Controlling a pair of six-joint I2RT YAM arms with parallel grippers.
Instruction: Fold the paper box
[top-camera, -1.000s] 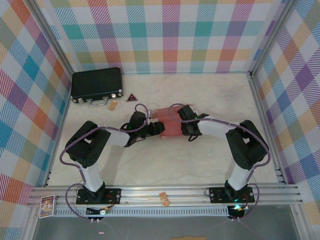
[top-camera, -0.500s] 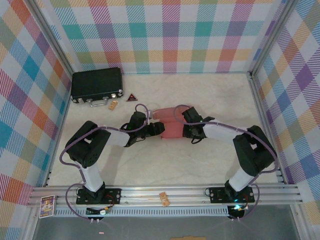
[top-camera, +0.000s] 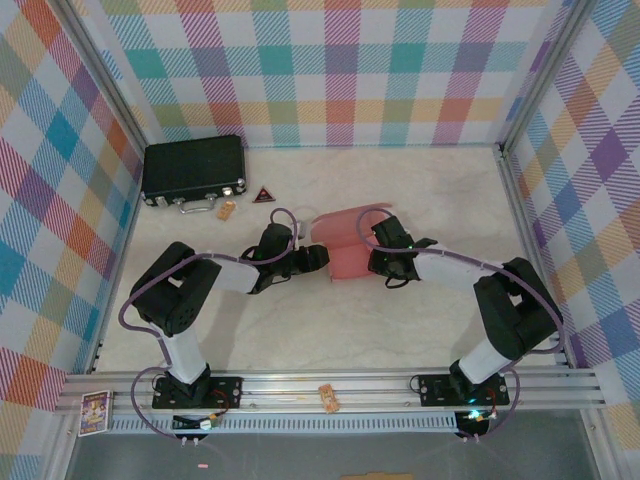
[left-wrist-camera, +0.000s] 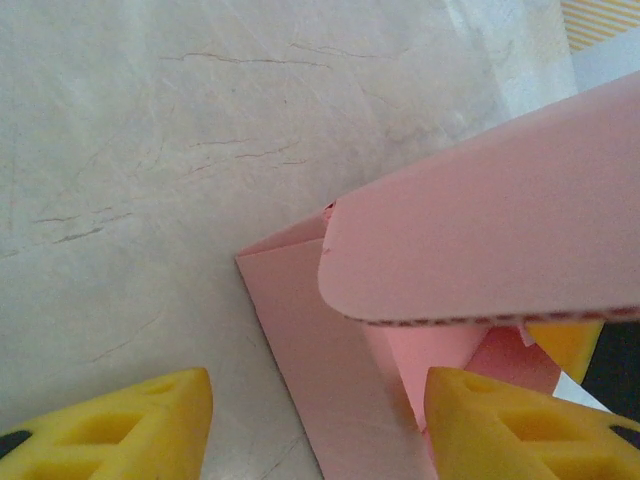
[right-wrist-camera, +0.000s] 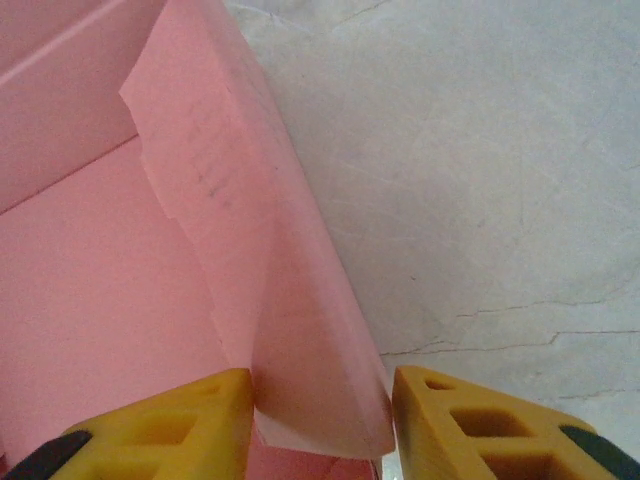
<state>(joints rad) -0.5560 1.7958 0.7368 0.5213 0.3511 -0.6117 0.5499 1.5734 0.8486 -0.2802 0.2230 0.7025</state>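
Note:
The paper box's raised side bows wide beyond my right gripper, so I will open it and pinch the side flat closer to the lid (right-wrist-camera: 215, 105).
The paper box (top-camera: 345, 255), salmon-pink card partly folded, lies mid-table between both arms. My left gripper (top-camera: 322, 258) is at its left side. In the left wrist view, the left gripper (left-wrist-camera: 318, 400) stands open, with a flat panel of the paper box (left-wrist-camera: 480, 230) running between the yellow fingers and a curved flap hanging above. My right gripper (top-camera: 376, 260) is at the right side. In the right wrist view, the right gripper (right-wrist-camera: 322, 400) straddles a raised, bowed wall of the paper box (right-wrist-camera: 100, 300); the card touches the left finger (right-wrist-camera: 170, 430) and sits just off the other.
A black hard case (top-camera: 193, 170) lies at the back left, with a small red triangle (top-camera: 264, 195) and a tan tag (top-camera: 226, 209) near it. Plaid walls close three sides. An aluminium rail (top-camera: 330, 385) runs along the front.
The right arm's elbow swung outward to the right and its gripper shifted along the box. The box's rear flap lifted and curled. The left arm stayed put.

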